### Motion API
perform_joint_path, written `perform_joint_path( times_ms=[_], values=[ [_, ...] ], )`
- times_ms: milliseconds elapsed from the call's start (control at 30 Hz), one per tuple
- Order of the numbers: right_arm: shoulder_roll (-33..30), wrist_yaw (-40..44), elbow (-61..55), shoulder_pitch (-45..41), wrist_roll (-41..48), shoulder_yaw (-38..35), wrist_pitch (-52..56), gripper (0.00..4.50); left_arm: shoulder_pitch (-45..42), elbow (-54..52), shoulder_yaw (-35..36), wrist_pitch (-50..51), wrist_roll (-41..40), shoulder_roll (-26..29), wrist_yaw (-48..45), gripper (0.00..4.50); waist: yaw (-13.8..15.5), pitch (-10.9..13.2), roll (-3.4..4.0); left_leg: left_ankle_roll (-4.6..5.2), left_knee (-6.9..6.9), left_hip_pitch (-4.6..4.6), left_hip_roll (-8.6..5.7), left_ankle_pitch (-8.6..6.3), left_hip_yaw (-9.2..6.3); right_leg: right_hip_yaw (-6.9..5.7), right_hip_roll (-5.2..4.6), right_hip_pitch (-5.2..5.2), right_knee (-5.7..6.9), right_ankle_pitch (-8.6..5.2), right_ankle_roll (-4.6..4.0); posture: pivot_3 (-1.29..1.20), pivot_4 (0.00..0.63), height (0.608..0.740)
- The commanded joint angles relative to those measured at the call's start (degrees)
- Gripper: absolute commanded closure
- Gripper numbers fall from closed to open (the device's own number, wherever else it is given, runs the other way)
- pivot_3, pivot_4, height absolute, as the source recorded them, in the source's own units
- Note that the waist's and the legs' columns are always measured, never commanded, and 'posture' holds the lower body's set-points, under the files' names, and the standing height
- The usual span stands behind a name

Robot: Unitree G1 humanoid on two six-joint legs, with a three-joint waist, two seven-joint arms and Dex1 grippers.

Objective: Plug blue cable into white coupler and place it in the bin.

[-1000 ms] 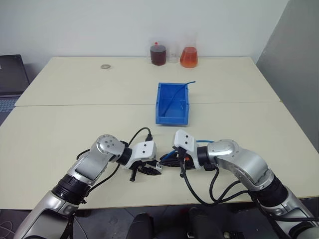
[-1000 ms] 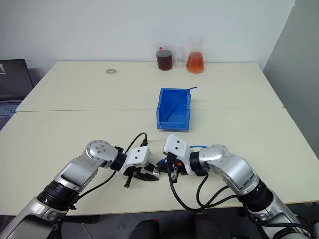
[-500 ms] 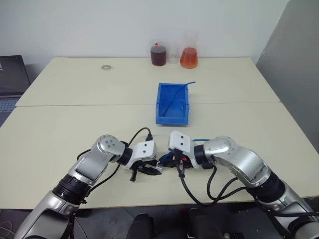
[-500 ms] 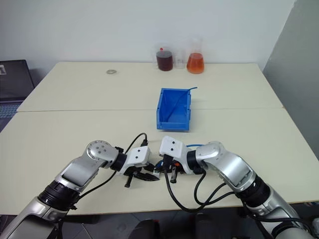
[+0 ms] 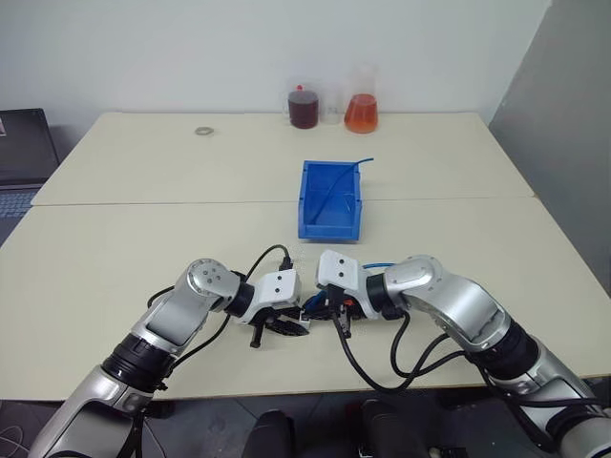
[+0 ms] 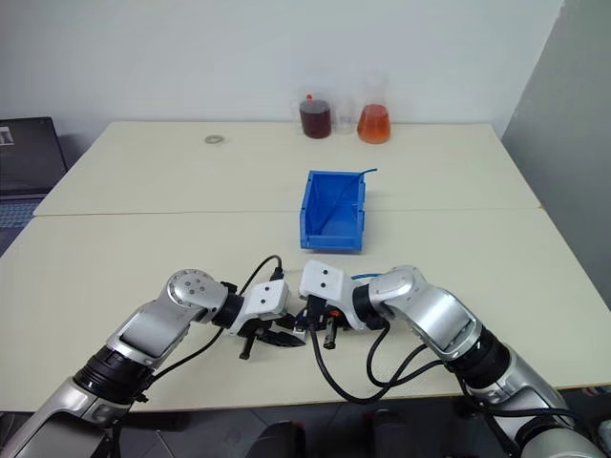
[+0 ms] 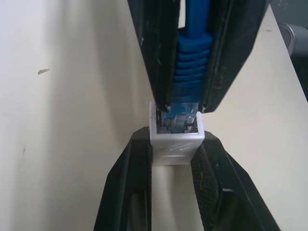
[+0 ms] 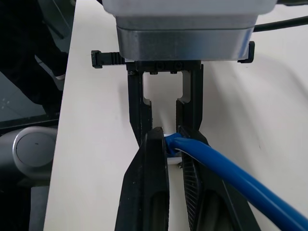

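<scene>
The robot's right gripper will release the blue cable and white coupler in the bin's near half (image 5: 334, 207), next to the thin blue cord.
Near the table's front edge my two grippers meet tip to tip. My left gripper (image 5: 296, 327) is shut on the white coupler (image 7: 176, 142), a tiny white block pinched between its fingers (image 7: 132, 187). My right gripper (image 5: 320, 309) is shut on the blue cable (image 7: 194, 62) just behind its plug. The clear plug tip (image 7: 178, 117) sits in the coupler's open mouth. The cable (image 8: 226, 178) trails back along my right wrist. The bin (image 5: 305, 196) stands farther back on the table, apart from both grippers.
A thin blue cord (image 5: 348, 172) leans out of the bin's far right corner. Two flasks, one dark red (image 5: 304, 105) and one orange (image 5: 362, 111), stand at the back edge, with a small ring (image 5: 202, 130) to their left. A seam (image 5: 172, 202) crosses the table.
My right wrist has turned and its white housing has edged toward the left gripper. The left arm has kept still.
</scene>
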Motion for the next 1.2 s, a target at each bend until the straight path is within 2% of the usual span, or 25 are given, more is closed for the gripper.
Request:
perform_joint_path(
  times_ms=[33,333,500,567,600,733,833,1033,1200],
  values=[
    [1.1,4.8,1.8,-0.5,-0.7,6.6,-1.0,4.39,1.1,0.4,-1.5,1.6,1.9,0.0,1.2,3.7,-0.1,-0.1,0.02,0.0,0.0,0.03,0.01,0.0,0.0,0.0,0.01,0.02,0.0,0.0,0.0,0.0,0.15,0.74],
    [1.8,8.8,2.7,0.5,-2.8,11.2,-2.2,4.39,2.6,-1.9,-0.7,3.5,1.5,0.7,1.8,3.7,-0.1,-0.9,0.14,0.02,-0.05,0.07,0.03,-0.01,0.01,0.02,0.05,0.04,-0.04,-0.09,-0.13,0.0,0.15,0.74],
    [3.2,7.6,4.0,-0.4,-2.4,5.7,-3.1,4.39,4.1,-2.6,0.9,2.3,0.4,0.1,3.2,3.7,-0.2,-1.1,0.21,0.06,-0.15,0.31,0.11,-0.04,0.01,0.07,0.17,0.14,0.01,-0.16,-0.26,0.0,0.15,0.74],
    [3.3,7.3,4.8,-1.0,-2.6,4.1,-3.8,4.39,4.7,-2.6,2.2,2.3,-0.1,-0.7,4.4,3.0,-0.2,-1.1,0.22,0.06,-0.16,0.31,0.19,-0.04,0.0,0.06,0.25,0.14,0.01,-0.17,-0.27,0.0,0.15,0.74],
    [3.3,7.2,5.1,-1.2,-2.8,3.4,-4.1,4.39,4.8,-2.5,2.5,2.1,-0.1,-0.9,4.8,2.92,-0.1,-1.0,0.27,0.06,-0.15,0.31,0.22,-0.04,0.01,0.06,0.27,0.14,0.02,-0.17,-0.27,0.0,0.15,0.74],
    [3.1,6.5,4.9,-1.6,-2.7,0.0,-4.2,4.39,7.0,-3.5,4.5,1.1,-0.5,0.3,5.6,1.92,0.0,-1.0,0.29,0.05,-0.13,0.24,0.27,-0.04,0.0,0.0,0.29,0.11,0.02,-0.17,-0.27,0.0,0.15,0.74],
    [2.7,4.2,2.3,-0.7,-1.0,-5.1,-2.4,4.39,11.9,-6.7,10.2,0.5,-3.3,2.2,7.4,1.34,-0.2,-0.9,0.28,0.05,-0.13,0.2,0.34,-0.04,0.04,0.02,0.31,0.06,0.02,-0.17,-0.27,0.0,0.15,0.74],
    [1.9,1.0,-1.9,0.7,2.5,-12.8,1.6,4.39,20.0,-14.0,20.1,4.3,-9.7,4.5,10.5,1.34,-0.1,-0.7,0.32,0.04,-0.15,-0.14,0.74,-0.04,0.02,0.0,0.58,-0.28,0.02,-0.2,-0.41,0.0,0.15,0.74],
    [0.3,-1.6,-4.4,-0.4,7.0,-22.6,6.0,4.39,17.2,-20.3,30.4,17.3,-19.8,1.0,19.4,1.34,0.4,-0.5,0.16,0.04,-0.13,-0.31,0.76,-0.04,-0.04,-0.04,0.61,-0.37,0.02,-0.23,-0.47,0.0,0.15,0.74]
  ],
)
